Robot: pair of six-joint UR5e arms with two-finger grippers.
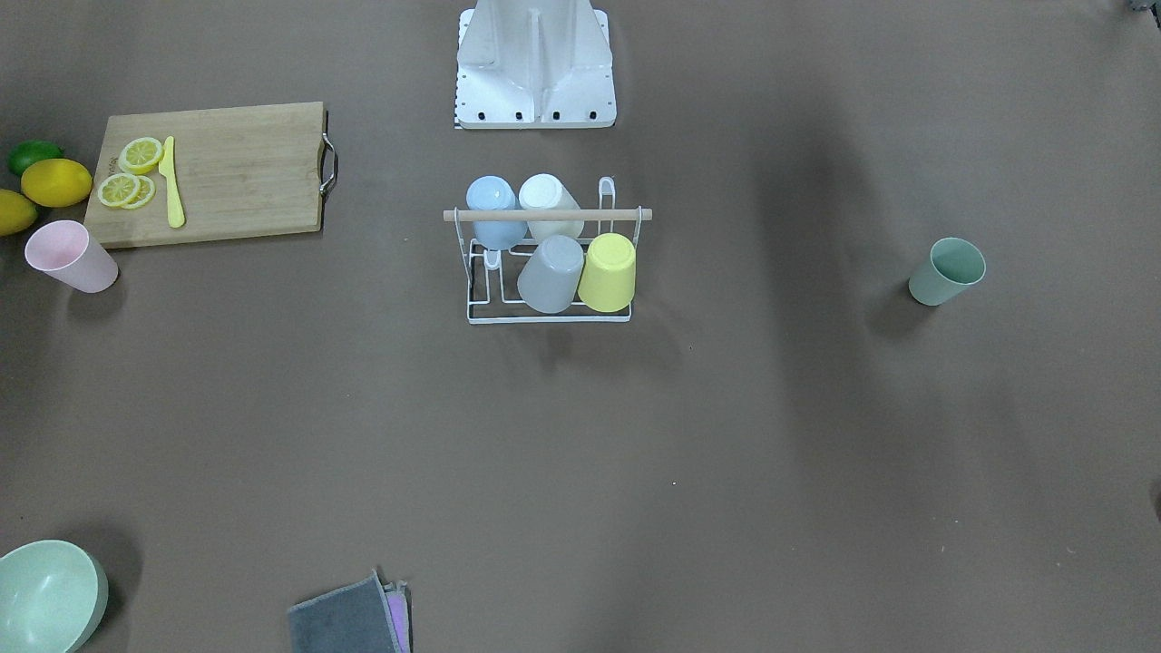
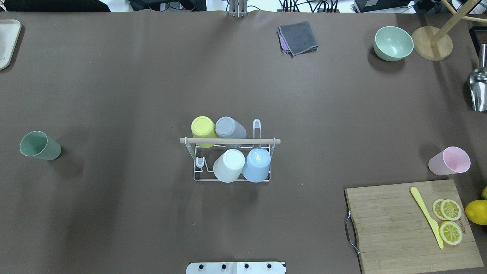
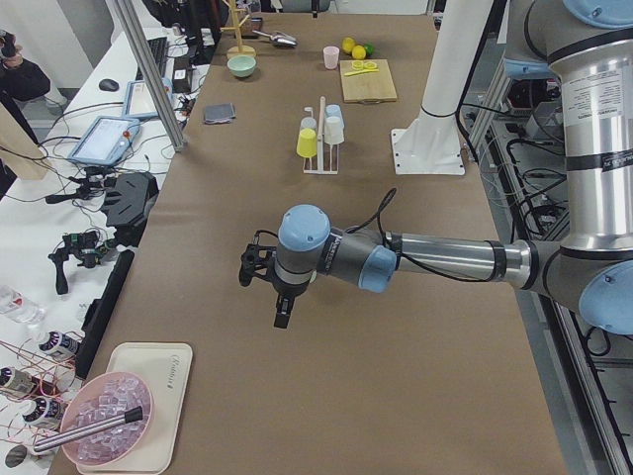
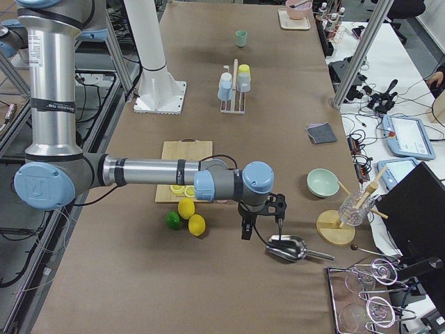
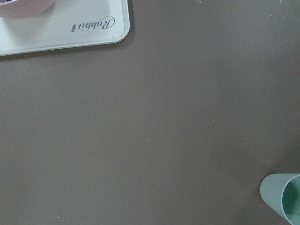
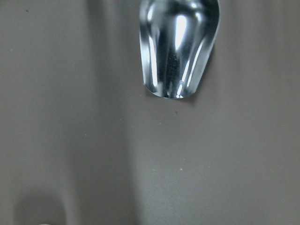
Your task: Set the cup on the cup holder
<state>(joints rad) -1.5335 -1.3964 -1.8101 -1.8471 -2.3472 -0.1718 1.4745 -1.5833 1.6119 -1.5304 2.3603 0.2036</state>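
Note:
Next, my right gripper moves next to the sides of the pink cup (image 1: 76,259) that is beside the cutting board, and then closes on them there.
The cup holder (image 2: 230,141), a white wire rack with a wooden rod handle, stands mid-table and carries upside-down blue, white, grey and yellow cups; it also shows in the front view (image 1: 549,215). A green cup (image 2: 40,145) stands upright at the table's left side and shows in the left wrist view (image 5: 286,199). A pink cup (image 2: 449,161) stands at the right by the board. My left gripper (image 3: 265,295) hangs above the table near the left end. My right gripper (image 4: 262,226) hangs near the metal scoop. Both are empty; the right one is open, but I cannot tell whether the left one is open or shut.
A cutting board (image 2: 388,224) holds lemon slices and a yellow knife (image 2: 426,217), with lemons (image 1: 56,181) and a lime beside it. A green bowl (image 2: 393,43), a grey cloth (image 2: 298,37), a metal scoop (image 6: 179,47) and a white tray (image 5: 61,28) lie around the table's edges.

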